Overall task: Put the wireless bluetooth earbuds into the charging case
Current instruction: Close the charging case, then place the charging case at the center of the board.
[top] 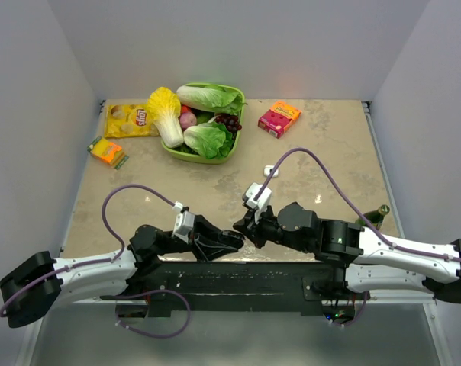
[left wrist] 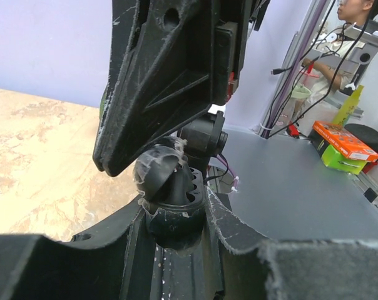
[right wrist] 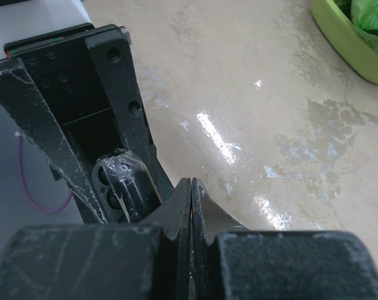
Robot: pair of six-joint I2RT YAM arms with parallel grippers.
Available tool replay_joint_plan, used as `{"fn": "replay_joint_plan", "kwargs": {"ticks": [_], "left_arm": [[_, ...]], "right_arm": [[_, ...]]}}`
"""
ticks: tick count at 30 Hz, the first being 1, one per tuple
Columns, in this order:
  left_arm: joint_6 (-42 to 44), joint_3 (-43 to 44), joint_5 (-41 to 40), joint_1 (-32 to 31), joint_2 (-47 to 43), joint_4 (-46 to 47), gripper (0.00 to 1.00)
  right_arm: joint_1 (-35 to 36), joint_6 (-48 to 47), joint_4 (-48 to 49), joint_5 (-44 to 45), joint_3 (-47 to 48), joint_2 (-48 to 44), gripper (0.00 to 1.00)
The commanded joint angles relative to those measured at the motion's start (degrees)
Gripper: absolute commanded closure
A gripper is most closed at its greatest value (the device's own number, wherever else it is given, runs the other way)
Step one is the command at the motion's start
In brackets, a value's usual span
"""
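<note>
I should use my left gripper to put the black object, now held at the table's near edge, down on the table (top: 237,193) near the small white thing, in front of the green basket.
My left gripper (top: 232,241) (left wrist: 176,203) is shut on a black oval object (left wrist: 173,215) with a raised, taped flap and round holes, and holds it at the near edge of the table. My right gripper (top: 243,227) (right wrist: 192,187) is shut, fingers pressed together with nothing showing between them. Its tip is right beside the black object (right wrist: 123,187). Its fingers (left wrist: 158,81) loom just above the object in the left wrist view. A small white thing, probably the charging case (top: 269,171), lies on the table beyond the grippers. No earbuds are visible.
A green basket (top: 240,126) of vegetables stands at the back. A yellow chips bag (top: 127,120) and an orange pack (top: 107,151) lie at the back left, and a red box (top: 279,118) at the back right. A dark bottle (top: 374,215) lies near the right arm.
</note>
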Motion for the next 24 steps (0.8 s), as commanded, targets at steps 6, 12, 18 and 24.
{"fn": "replay_joint_plan", "kwargs": {"ticks": [6, 12, 18, 24], "left_arm": [[2.3, 0.5, -2.3, -0.3, -0.8, 2.3, 1.00], [2.0, 0.5, -3.5, -0.3, -0.7, 1.9, 1.00], [-0.3, 1.9, -18.5, -0.3, 1.7, -6.1, 1.00], [-8.6, 16.5, -26.9, 6.0, 22.9, -19.1, 1.00]], "right_arm": [[0.0, -1.2, 4.5, -4.0, -1.4, -3.0, 1.00], [0.0, 0.3, 4.1, -0.1, -2.4, -4.2, 1.00], [-0.1, 7.9, 2.3, 28.1, -6.9, -9.7, 0.53], [0.0, 12.0, 2.0, 30.8, -9.7, -7.6, 0.37]]}}
